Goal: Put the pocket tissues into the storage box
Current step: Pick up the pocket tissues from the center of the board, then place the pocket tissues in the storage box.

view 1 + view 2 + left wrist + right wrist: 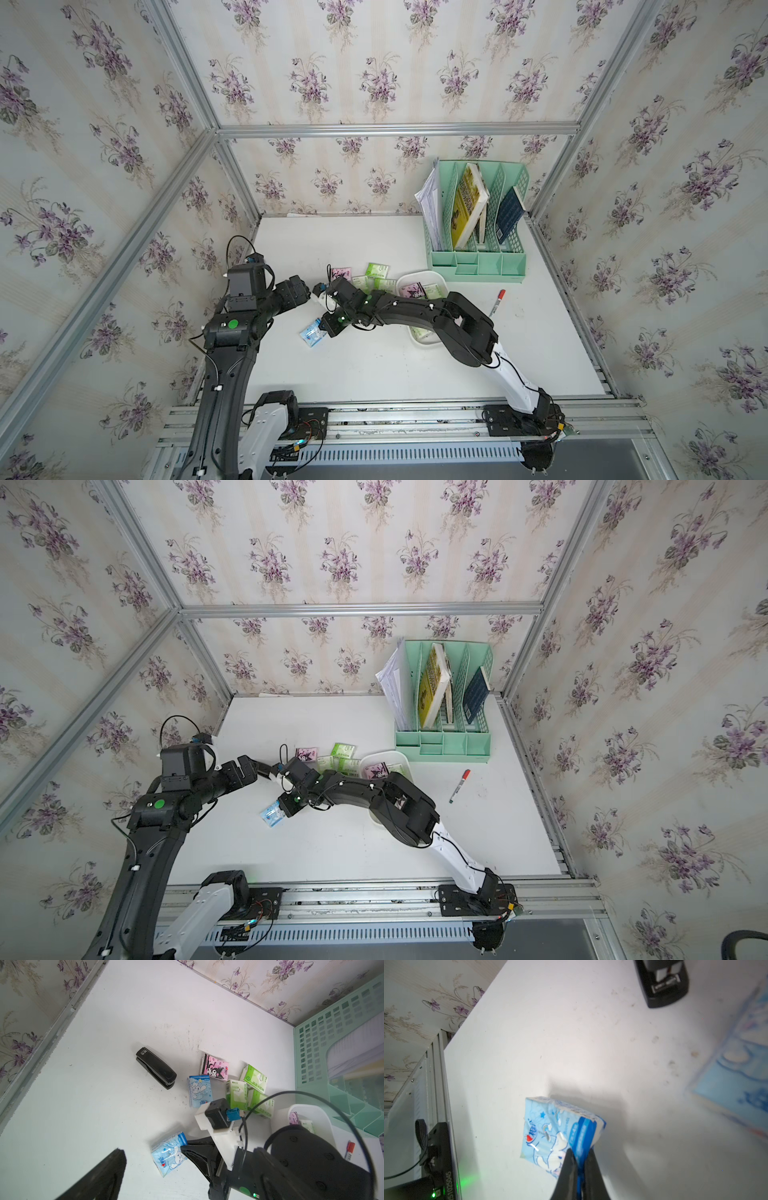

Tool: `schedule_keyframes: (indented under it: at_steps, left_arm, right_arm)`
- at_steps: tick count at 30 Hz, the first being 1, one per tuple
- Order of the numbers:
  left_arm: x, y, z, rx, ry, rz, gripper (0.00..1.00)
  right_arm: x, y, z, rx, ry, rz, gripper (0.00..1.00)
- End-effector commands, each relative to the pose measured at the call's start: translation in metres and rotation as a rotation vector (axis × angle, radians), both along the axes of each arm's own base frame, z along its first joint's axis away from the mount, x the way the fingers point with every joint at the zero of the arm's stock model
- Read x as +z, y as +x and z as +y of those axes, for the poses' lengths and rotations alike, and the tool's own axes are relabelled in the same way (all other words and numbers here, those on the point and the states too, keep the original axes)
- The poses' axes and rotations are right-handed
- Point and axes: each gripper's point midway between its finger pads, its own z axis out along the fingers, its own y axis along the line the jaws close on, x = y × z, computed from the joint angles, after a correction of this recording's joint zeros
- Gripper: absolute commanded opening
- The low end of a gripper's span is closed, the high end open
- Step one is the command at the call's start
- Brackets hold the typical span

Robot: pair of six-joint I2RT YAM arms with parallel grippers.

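The light blue pack, now tilted low over the table, will go on top of the pink pack inside the storage box (pixel 411 289). My right gripper will let go of it there.
My right gripper (pixel 580 1153) is shut on the dark blue end of a light blue pocket tissue pack (pixel 556 1132), which tilts low over the white table (pixel 374 365). Both top views show that pack (pixel 311 333) (pixel 272 814) left of the storage box (pixel 419 275), a white tub whose near part my right arm hides. A pink pack (pixel 411 289) and a green one (pixel 433 291) lie inside. On the table lie a pink pack (pixel 214 1068), a light blue one (pixel 199 1091) and three green ones (pixel 254 1077). My left gripper (pixel 306 292) hovers open beside the right wrist, both fingers (pixel 112 1167) showing.
A mint green file organizer (pixel 478 220) with books and papers stands at the back right. A red-capped marker (pixel 497 302) lies right of the tub. A black stapler (pixel 155 1068) rests left of the loose packs. Flowered walls enclose the table.
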Motion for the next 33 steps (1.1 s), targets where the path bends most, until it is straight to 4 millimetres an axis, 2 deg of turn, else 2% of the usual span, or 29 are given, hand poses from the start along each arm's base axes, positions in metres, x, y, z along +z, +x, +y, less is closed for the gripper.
schedule_keyframes:
  at_steps: [1, 4, 7, 10, 12, 18, 19, 20, 21, 24, 27, 33]
  left_arm:
    - [-0.001, 0.008, -0.012, -0.059, -0.040, -0.017, 0.99]
    - [-0.004, 0.013, -0.018, -0.069, -0.061, -0.027, 0.99]
    - [-0.005, 0.023, -0.034, -0.094, -0.077, -0.056, 0.99]
    - [-0.009, 0.036, -0.061, -0.150, -0.059, -0.056, 0.99]
    - [-0.013, 0.044, -0.087, -0.211, -0.047, -0.048, 0.99]
    - [-0.019, 0.059, -0.167, -0.397, -0.041, -0.056, 0.99]
    - [-0.019, 0.060, -0.175, -0.417, -0.035, -0.058, 0.99]
    - [-0.021, 0.062, -0.183, -0.432, -0.032, -0.052, 0.99]
    - [-0.022, 0.063, -0.191, -0.451, -0.031, -0.046, 0.99]
    - [-0.025, 0.064, -0.211, -0.497, -0.029, -0.036, 0.99]
    - [-0.027, 0.065, -0.222, -0.521, -0.028, -0.030, 0.99]
    - [-0.026, 0.064, -0.224, -0.525, -0.019, -0.028, 0.99]
  right_arm:
    - [0.030, 0.006, -0.019, -0.046, 0.064, -0.027, 0.00]
    - [0.065, 0.017, -0.051, -0.112, 0.131, -0.035, 0.00]
    - [0.097, 0.034, -0.090, -0.185, 0.169, -0.066, 0.00]
    - [0.120, 0.052, -0.132, -0.266, 0.189, -0.081, 0.00]
    - [0.131, 0.065, -0.166, -0.335, 0.195, -0.092, 0.00]
    - [0.123, 0.104, -0.270, -0.564, 0.172, -0.092, 0.00]
    - [0.121, 0.106, -0.279, -0.582, 0.167, -0.088, 0.00]
    - [0.117, 0.117, -0.301, -0.637, 0.158, -0.087, 0.00]
    - [0.113, 0.121, -0.311, -0.662, 0.147, -0.081, 0.00]
    - [0.097, 0.126, -0.327, -0.684, 0.111, -0.058, 0.00]
    - [0.081, 0.130, -0.333, -0.700, 0.082, -0.036, 0.00]
    - [0.067, 0.135, -0.326, -0.692, 0.090, 0.005, 0.00]
